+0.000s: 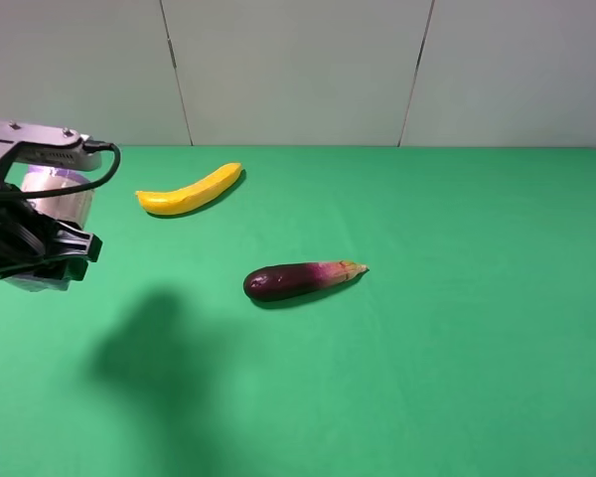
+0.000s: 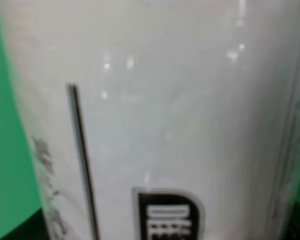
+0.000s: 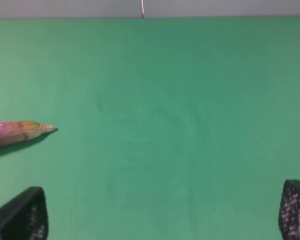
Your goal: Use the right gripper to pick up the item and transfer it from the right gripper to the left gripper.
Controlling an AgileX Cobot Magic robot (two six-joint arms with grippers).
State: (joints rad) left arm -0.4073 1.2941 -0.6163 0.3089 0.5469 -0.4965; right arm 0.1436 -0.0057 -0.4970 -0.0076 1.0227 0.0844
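Note:
My left gripper will release the item, now hanging above the table, on the green cloth [image 1: 117, 264] in front of the yellow banana.
The item [image 1: 62, 199], a roll of trash bags with a purple end and pale label, hangs above the table at the far left, with my left gripper [image 1: 38, 250] shut on it. Its cream label [image 2: 165, 120] fills the left wrist view, so the fingers there are hidden. My right gripper [image 3: 162, 212] is open over bare green cloth, with nothing between its fingertips [image 3: 25, 215]. It is outside the exterior high view.
A dark purple eggplant [image 1: 298, 279] lies mid-table, and its tip [image 3: 20, 131] shows in the right wrist view. A yellow banana [image 1: 191, 190] lies farther back to the left. The green table [image 1: 457, 328] ends at a pale wall behind.

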